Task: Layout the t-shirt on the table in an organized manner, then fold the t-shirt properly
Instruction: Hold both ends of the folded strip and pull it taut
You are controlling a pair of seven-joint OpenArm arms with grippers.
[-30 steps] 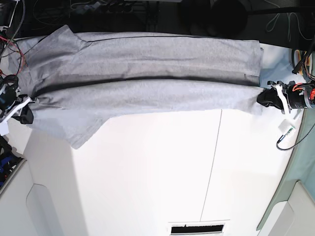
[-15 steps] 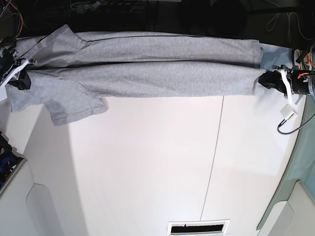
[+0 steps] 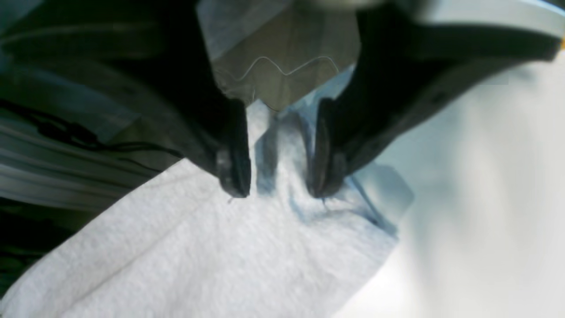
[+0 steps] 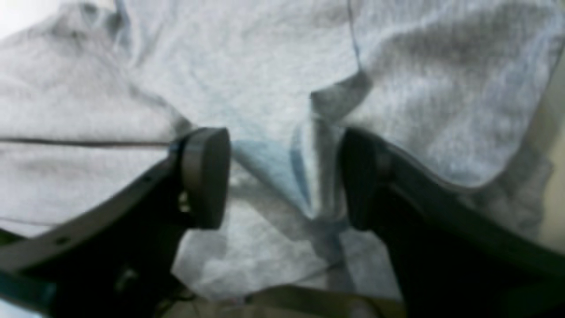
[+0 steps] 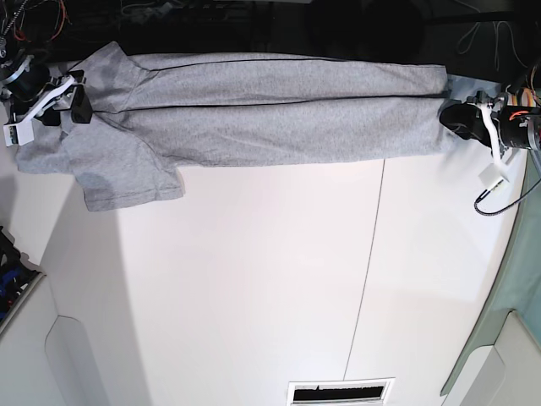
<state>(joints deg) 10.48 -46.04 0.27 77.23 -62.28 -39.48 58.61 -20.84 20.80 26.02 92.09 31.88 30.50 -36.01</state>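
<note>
The robot's left gripper has the t-shirt's end loosely bunched in its open fingers, so it should take the piece of the t-shirt further in and fold (image 5: 429, 131) it toward the t-shirt's middle.
The light grey t-shirt (image 5: 279, 118) lies folded lengthwise in a long band along the far edge of the white table (image 5: 270, 279), with one sleeve spread at the left. My right gripper (image 5: 66, 108) is at the shirt's left end. In the right wrist view it (image 4: 282, 176) is open wide over the shirt (image 4: 265, 66), with a loose ridge of cloth between the jaws. My left gripper (image 5: 452, 118) is at the shirt's right end. In the left wrist view it (image 3: 278, 185) stands slightly open around a bunched ridge of shirt (image 3: 220, 256). No lettering shows.
A teal-green cloth (image 5: 507, 288) hangs along the right edge. Pale grey rounded panels (image 5: 51, 355) sit at the lower corners. A white plug and cable (image 5: 490, 190) are attached to the left gripper. Cables (image 5: 169, 17) and dark gear lie behind the table. A dark slot (image 5: 342, 393) is at the front.
Both grippers have moved toward the far edge, carrying the shirt's near fold with them. The shirt has settled flatter on the table. The right gripper has opened and let go of the cloth.
</note>
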